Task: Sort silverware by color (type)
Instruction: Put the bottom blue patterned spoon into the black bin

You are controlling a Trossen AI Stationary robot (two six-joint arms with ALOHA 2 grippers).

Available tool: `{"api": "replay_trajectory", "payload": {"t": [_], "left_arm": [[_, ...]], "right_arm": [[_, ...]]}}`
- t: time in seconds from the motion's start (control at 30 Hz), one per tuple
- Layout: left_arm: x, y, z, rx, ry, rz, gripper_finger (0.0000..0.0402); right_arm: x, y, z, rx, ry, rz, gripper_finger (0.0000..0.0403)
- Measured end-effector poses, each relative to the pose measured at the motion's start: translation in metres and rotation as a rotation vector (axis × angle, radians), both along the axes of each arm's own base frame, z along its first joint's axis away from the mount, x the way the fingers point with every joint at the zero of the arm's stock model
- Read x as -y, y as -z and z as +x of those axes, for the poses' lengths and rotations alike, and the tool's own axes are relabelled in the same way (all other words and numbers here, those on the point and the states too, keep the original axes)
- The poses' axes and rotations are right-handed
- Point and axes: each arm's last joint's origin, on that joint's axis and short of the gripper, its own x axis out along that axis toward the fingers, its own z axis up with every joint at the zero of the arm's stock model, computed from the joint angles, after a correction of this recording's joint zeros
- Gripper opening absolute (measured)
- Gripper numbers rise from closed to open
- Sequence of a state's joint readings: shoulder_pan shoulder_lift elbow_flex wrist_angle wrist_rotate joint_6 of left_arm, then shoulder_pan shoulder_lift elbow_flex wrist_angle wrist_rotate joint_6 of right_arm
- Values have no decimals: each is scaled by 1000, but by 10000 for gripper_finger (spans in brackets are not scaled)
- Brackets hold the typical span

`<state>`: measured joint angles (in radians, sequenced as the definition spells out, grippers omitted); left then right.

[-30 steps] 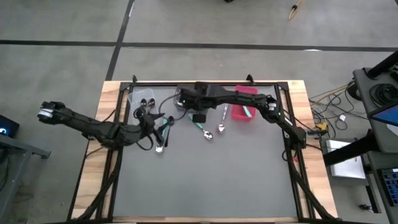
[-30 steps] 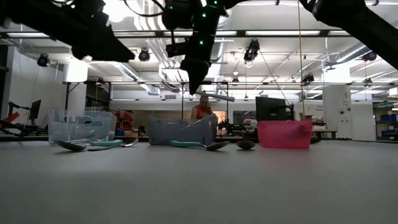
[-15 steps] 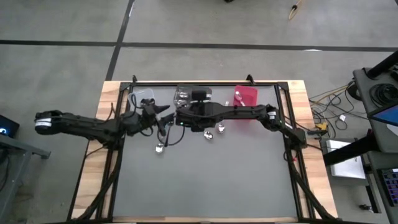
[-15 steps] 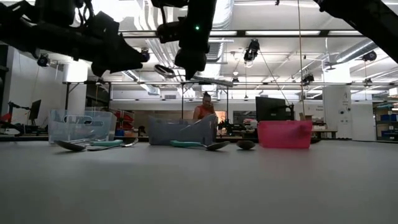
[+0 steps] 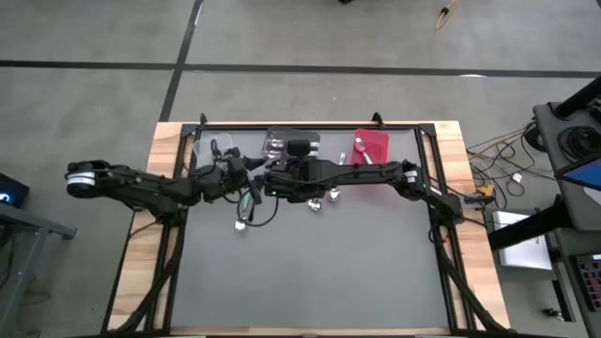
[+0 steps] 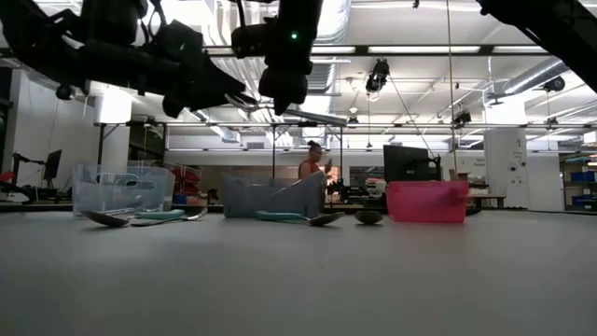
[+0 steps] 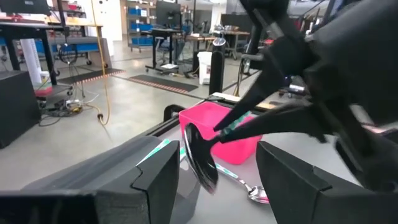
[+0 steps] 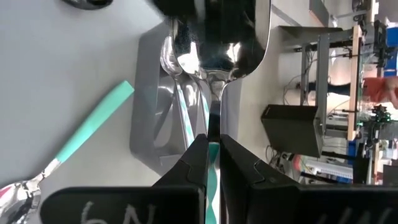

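The spoon is pinched at its neck by my right gripper, so my left gripper will hold the bowl while my right gripper takes the teal handle farther back [image 8: 212, 208].
My right gripper [image 5: 269, 180] is shut on a spoon with a silver bowl [image 8: 214, 37] and a teal handle, held in the air in front of the dark grey bin [image 5: 291, 145]. My left gripper [image 5: 252, 178] faces it from the table's left, level and open. Its two fingers stand on either side of the spoon's bowl [image 7: 200, 158], with a gap on each side. More spoons lie flat on the mat: a teal-handled one [image 5: 252, 197] and silver ones [image 5: 315, 202]. Others lie in the dark grey bin [image 8: 161, 124]. My right gripper pinches the spoon's thin neck [image 8: 213, 124] between its two fingers, just behind the bowl, where the teal handle starts. The bowl juts out past the fingertips toward the table's left. The spoon is lifted clear and lies nearly level, its handle [image 6: 322, 118] trailing toward the right.
Three bins stand in a row along the far edge: clear [image 6: 121, 189], dark grey [image 6: 270, 198] and red [image 6: 426, 201]. Loose spoons [image 6: 140, 217] lie in front of them. The near half of the grey mat [image 5: 310, 272] is bare. A person stands in the room behind.
My right gripper has swung toward the table's left with the spoon, rolling as it went, and has nearly stopped. My left gripper has left the spoons on the mat at the left, gone toward the table's right and tipped level, so its open fingers now flank the held spoon's bowl.
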<state>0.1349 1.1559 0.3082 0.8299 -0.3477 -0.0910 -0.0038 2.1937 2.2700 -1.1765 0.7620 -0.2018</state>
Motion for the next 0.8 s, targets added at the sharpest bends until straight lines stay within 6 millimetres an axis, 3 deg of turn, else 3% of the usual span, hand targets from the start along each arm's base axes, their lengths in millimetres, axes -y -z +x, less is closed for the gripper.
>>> {"api": "replay_trajectory", "payload": {"t": [0.17,0.27,0.57,0.8], "left_arm": [[-5,-3,15,-14,-18,-2,188],[-5,-4,21,-14,-18,-6,164],[-6,-3,22,17,-39,-76,13],[-6,-7,20,62,-37,-120,5]], "right_arm": [[-4,0,0,-2,-14,-2,13],[-6,0,1,-2,-18,-2,13],[-7,0,0,-8,-25,-1,13],[-6,-1,1,0,-22,-5,22]]}}
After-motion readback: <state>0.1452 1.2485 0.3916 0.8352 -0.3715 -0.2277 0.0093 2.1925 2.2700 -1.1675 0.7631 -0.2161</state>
